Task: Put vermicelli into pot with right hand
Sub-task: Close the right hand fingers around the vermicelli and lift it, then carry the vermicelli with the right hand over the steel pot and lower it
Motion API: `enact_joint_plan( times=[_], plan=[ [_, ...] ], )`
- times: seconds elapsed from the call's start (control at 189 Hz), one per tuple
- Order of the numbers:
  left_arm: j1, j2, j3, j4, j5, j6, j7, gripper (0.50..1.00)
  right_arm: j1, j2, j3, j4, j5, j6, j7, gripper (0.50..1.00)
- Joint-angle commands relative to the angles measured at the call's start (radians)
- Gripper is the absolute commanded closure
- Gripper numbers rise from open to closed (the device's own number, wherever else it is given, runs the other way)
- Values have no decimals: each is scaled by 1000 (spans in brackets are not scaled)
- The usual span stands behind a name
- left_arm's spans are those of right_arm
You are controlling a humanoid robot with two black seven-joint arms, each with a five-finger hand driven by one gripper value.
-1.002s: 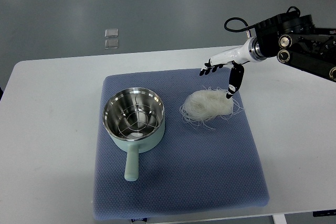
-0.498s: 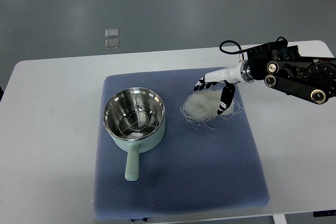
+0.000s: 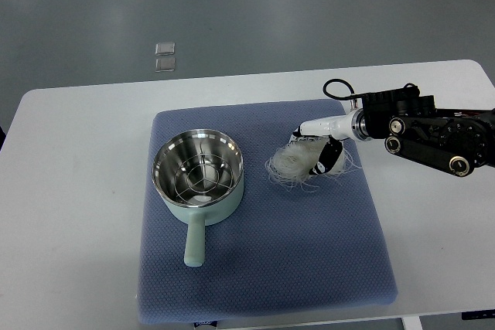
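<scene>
Next, my right gripper should lift the white vermicelli off the blue mat and carry it over the pale green pot [image 3: 191, 165]; it's too early to let go.
A tangle of white vermicelli [image 3: 296, 161] lies on the blue mat [image 3: 263, 268], right of the pot. The pot [image 3: 198, 174] is pale green with a steel inside, a wire rack at its bottom and a handle pointing toward the near edge. My right hand [image 3: 312, 146] comes in from the right edge and is down on the vermicelli. Its fingers curl over the far side and its thumb presses the near right side of the bundle, closing around it. The left arm does not show.
The mat lies on a white table [image 3: 69, 191]. Two small clear squares [image 3: 164, 56] lie on the grey floor beyond the table. A black cable loops above my right wrist [image 3: 337, 87].
My right hand has come down and to the left onto the vermicelli, and its fingers have closed around the bundle. The bundle is squeezed narrower than before.
</scene>
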Motion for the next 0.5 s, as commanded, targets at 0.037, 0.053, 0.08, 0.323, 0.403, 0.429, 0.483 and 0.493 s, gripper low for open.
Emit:
enact_joint_plan(
  times=[0.037, 0.053, 0.08, 0.323, 0.403, 0.429, 0.483, 0.493],
  plan=[
    [0, 0, 2, 1, 0, 0, 0, 500, 16, -18, 7, 5, 8, -6, -4, 1000],
    [0, 0, 2, 1, 0, 0, 0, 500, 17, -21, 7, 6, 9, -6, -4, 1000],
    [0, 0, 2, -1, 0, 0, 0, 500, 28, -31, 14, 12, 14, -2, -6, 1000],
    [0, 0, 2, -1, 0, 0, 0, 500, 232, -212, 45, 209, 77, 92, -10, 1000],
    [0, 0, 2, -1, 0, 0, 0, 500, 319, -293, 45, 299, 80, 146, -12, 1000],
    [0, 0, 2, -1, 0, 0, 0, 500, 345, -310, 45, 317, 81, 158, -12, 1000],
    [0, 0, 2, -1, 0, 0, 0, 500, 411, -336, 45, 356, 84, 184, -12, 1000],
    [0, 0, 2, -1, 0, 0, 0, 500, 424, -339, 45, 362, 86, 187, -12, 1000]
  ],
)
